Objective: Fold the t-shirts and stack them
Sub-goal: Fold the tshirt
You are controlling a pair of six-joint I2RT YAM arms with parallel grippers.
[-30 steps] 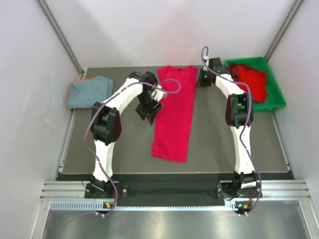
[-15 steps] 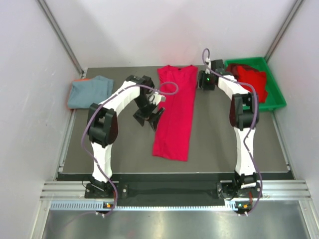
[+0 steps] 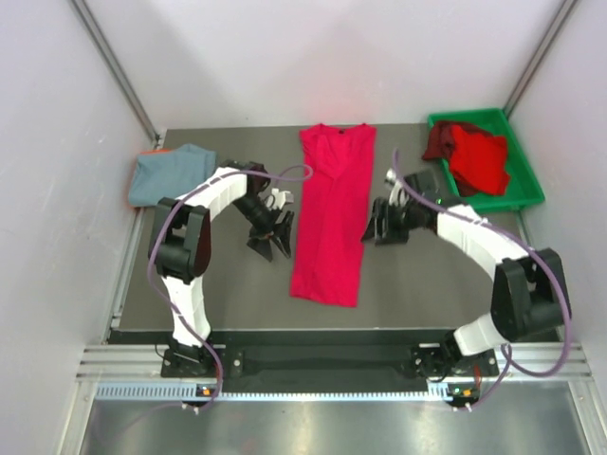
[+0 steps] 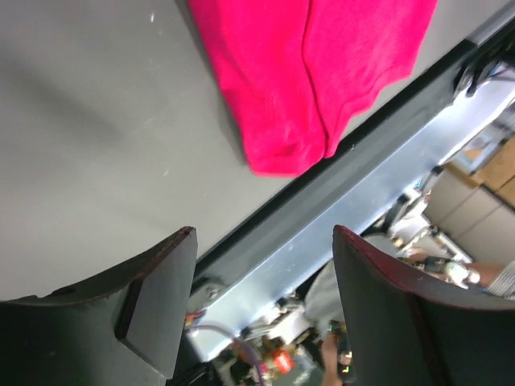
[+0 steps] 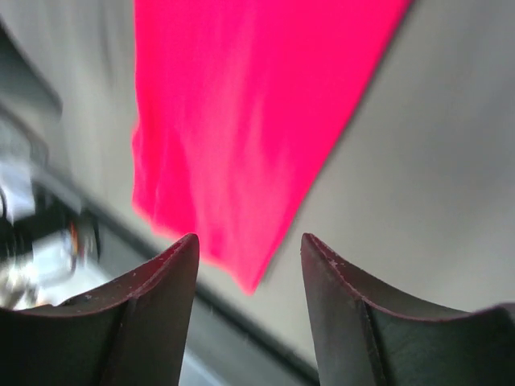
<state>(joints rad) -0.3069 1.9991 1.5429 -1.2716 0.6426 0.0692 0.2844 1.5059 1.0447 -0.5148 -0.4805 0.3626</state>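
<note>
The robot's right gripper needs to close on the near hem corner (image 3: 355,303) (image 5: 250,288) of the bright red t-shirt on the table, the corner on that gripper's side.
A bright red t-shirt (image 3: 332,218) lies in a long narrow strip down the middle of the dark table (image 3: 427,275), collar at the far end. My left gripper (image 3: 270,237) hovers just left of it, open and empty; its wrist view shows the shirt's near hem (image 4: 314,72) beyond the left gripper (image 4: 261,273). My right gripper (image 3: 377,226) sits at the shirt's right edge, open and empty, and the red cloth (image 5: 249,121) lies ahead of the right gripper (image 5: 249,265). A grey-blue t-shirt (image 3: 171,173) lies folded at the far left.
A green bin (image 3: 527,180) at the far right holds a bright red shirt (image 3: 479,156) and a darker red one (image 3: 441,140). White walls close in the table on three sides. A metal rail (image 3: 332,360) runs along the near edge.
The right arm swung from the shirt's collar end down to its right side and its gripper opened. The left gripper moved a little nearer and leftward beside the shirt.
</note>
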